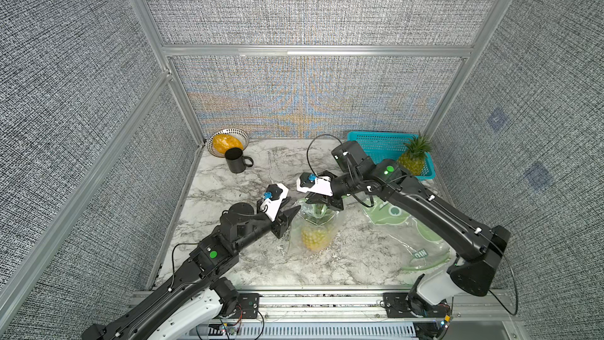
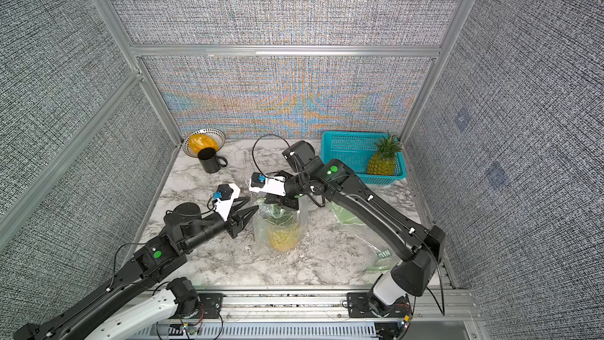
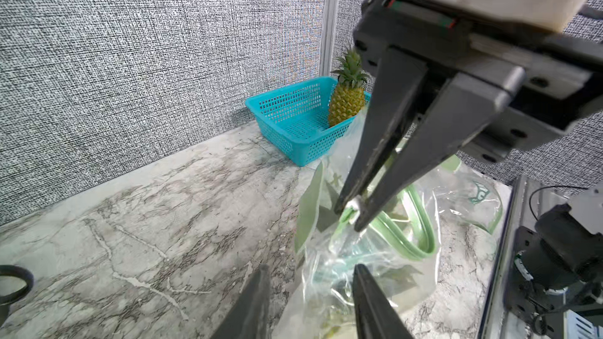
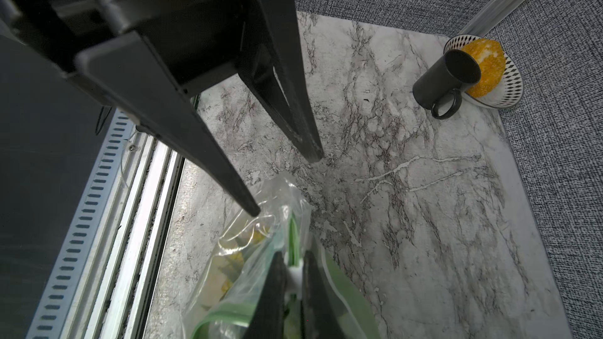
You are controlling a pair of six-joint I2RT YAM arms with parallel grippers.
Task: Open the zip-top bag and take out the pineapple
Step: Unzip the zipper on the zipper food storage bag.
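Observation:
Next, my left gripper pinches that end (image 4: 293, 223) of the green zip track, which is free and bends slack behind the slider, while my right gripper pulls the slider away.
The clear zip-top bag (image 1: 327, 224) (image 2: 295, 220) stands mid-table with the pineapple (image 1: 313, 238) (image 2: 282, 238) upright inside it. My right gripper (image 1: 318, 206) (image 4: 293, 260) comes down on the bag's top and is shut on the white zip slider (image 4: 295, 272) (image 3: 354, 207). Behind the slider the green zip track (image 3: 421, 233) loops apart. My left gripper (image 1: 294, 203) (image 3: 311, 269) is open at the bag's left top corner. One of its fingertips (image 4: 254, 211) touches the plastic, and it holds nothing.
A teal basket (image 1: 369, 145) at the back right holds a second pineapple (image 1: 413, 158). Another green-printed bag (image 1: 408, 224) lies flat under the right arm. A black mug (image 1: 237, 160) and a patterned bowl (image 1: 242, 137) with an orange fruit sit at the back left.

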